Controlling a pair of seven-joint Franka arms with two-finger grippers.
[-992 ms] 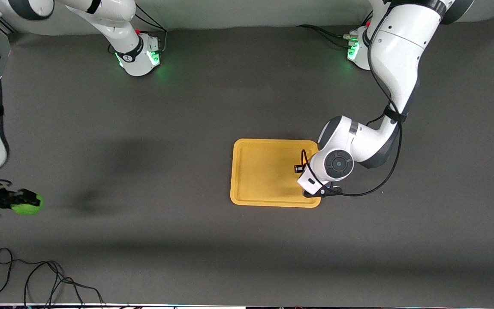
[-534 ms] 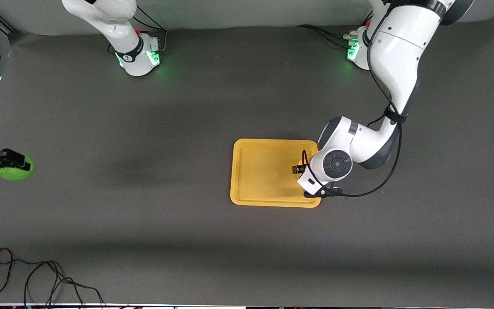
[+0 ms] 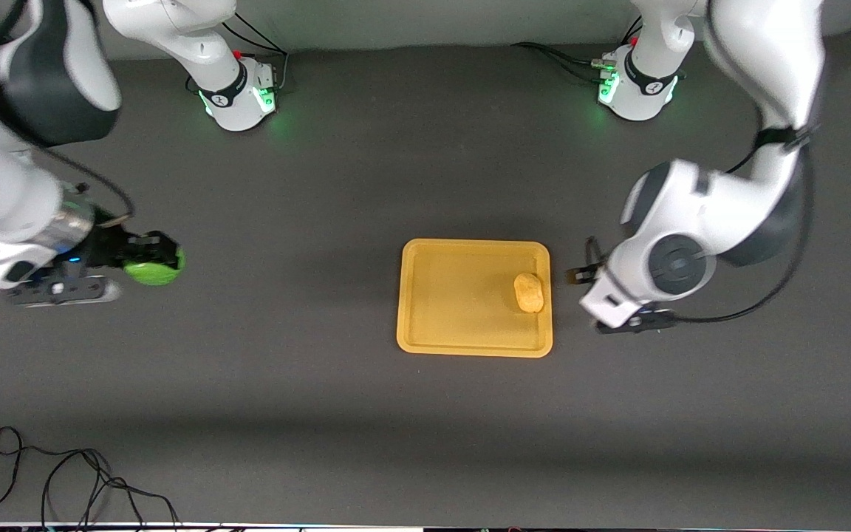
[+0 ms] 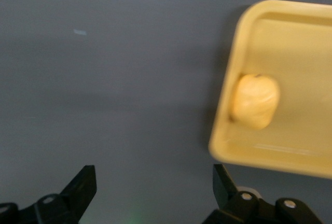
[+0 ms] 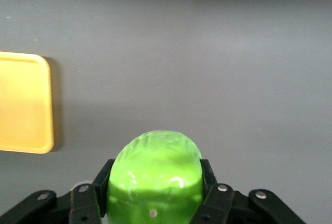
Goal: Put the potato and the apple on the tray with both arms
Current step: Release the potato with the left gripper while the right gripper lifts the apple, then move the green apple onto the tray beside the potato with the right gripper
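Observation:
My right gripper will release the green apple, which is held above the mat now, in the middle of the yellow-orange tray (image 3: 469,293), next to the tan potato.
The yellow-orange tray (image 3: 455,295) lies mid-table. The tan potato (image 3: 529,292) rests in it by the rim toward the left arm's end; it also shows in the left wrist view (image 4: 254,101) inside the tray (image 4: 290,53). My left gripper (image 3: 579,277) is open and empty, over the bare mat just off that end of the tray; it shows in the left wrist view (image 4: 155,187). My right gripper (image 3: 154,258) is shut on the green apple (image 3: 154,269) and holds it above the mat toward the right arm's end. The apple (image 5: 155,177) fills the right gripper (image 5: 155,182) in the right wrist view, with the tray (image 5: 23,102) ahead.
The table is covered by a dark grey mat (image 3: 337,185). A loose black cable (image 3: 63,480) lies near the front edge at the right arm's end. The green-lit arm bases (image 3: 241,96) stand along the top edge.
My left gripper has let go of the potato, which lies in the tray, and has moved off the tray toward its own end. My right gripper has carried the apple toward the tray.

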